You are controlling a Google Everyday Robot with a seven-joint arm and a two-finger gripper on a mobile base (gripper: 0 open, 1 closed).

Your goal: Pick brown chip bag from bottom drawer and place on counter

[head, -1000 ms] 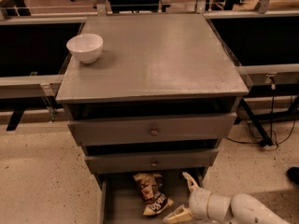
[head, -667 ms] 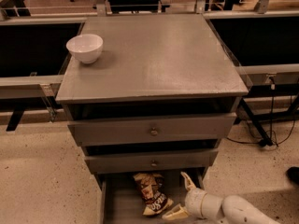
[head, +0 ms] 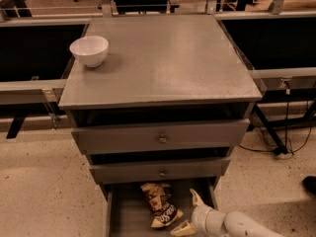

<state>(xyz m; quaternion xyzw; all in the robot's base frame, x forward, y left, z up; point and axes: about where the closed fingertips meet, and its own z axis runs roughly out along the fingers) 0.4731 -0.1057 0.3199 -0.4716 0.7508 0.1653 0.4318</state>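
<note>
I should close my gripper on the middle of the brown chip bag [head: 163, 203], between its two pale ends, in the open bottom drawer.
The brown chip bag [head: 159, 204] lies in the open bottom drawer [head: 128, 216], dark brown with pale ends and white lettering. My gripper [head: 188, 212] is low in that drawer, just right of the bag. Its fingers are spread, one pale fingertip [head: 196, 197] pointing up and the other lying beside the bag's near end. It holds nothing. The counter [head: 163, 58] is the broad grey top of the cabinet above.
A white bowl [head: 89, 50] stands at the counter's back left corner. Two wider drawers with brass knobs [head: 162, 139] sit slightly open above the bottom drawer. Cables and a stand leg lie on the floor at right [head: 276, 142].
My gripper and arm have shifted a little to the left, closer to the chip bag. The bag has not moved.
</note>
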